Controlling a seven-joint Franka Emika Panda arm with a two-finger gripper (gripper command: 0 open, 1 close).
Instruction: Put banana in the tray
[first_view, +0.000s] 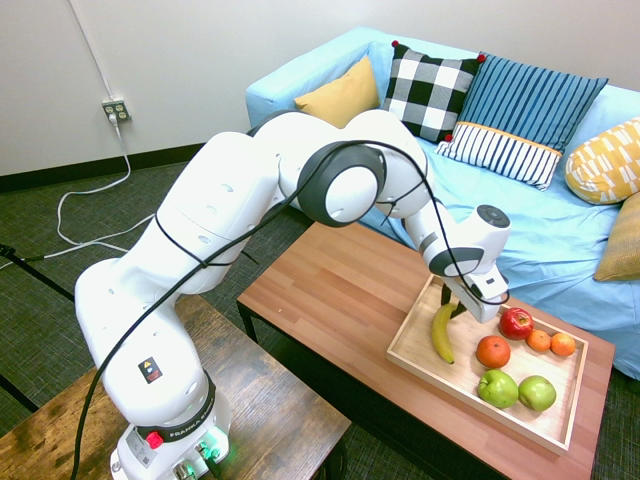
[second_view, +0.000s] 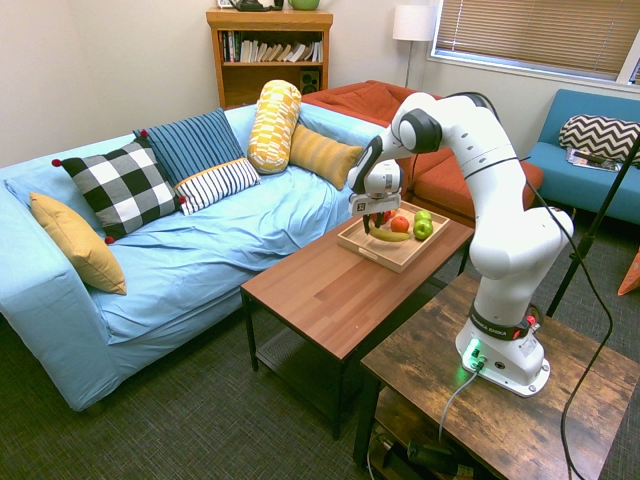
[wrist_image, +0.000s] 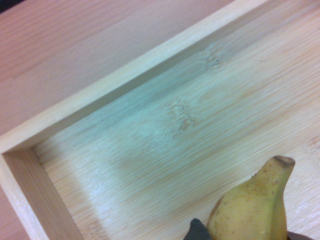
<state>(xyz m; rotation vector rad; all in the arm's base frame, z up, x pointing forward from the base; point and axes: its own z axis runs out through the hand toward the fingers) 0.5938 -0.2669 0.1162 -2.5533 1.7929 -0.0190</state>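
Note:
I need to use my gripper to set the yellow banana down on the tray's bare bottom beside the orange (first_view: 441, 343), and let it go there.
The yellow banana (first_view: 441, 332) hangs tilted from my gripper (first_view: 455, 305), which is shut on its upper end. Its lower tip is down at the floor of the light wooden tray (first_view: 470, 398), in the tray's left part; whether it touches I cannot tell. From the other side, the banana (second_view: 388, 234) lies low over the tray (second_view: 385, 255) under the gripper (second_view: 372, 222). The wrist view shows the banana's end (wrist_image: 252, 207) close above the tray's bare floor (wrist_image: 165, 125), near a corner.
The tray's right half holds a red apple (first_view: 516, 322), an orange (first_view: 492, 351), two small oranges (first_view: 551, 342) and two green apples (first_view: 517, 390). The tray sits on the reddish-brown table (first_view: 330, 290). A blue sofa (first_view: 560, 230) with cushions runs behind it.

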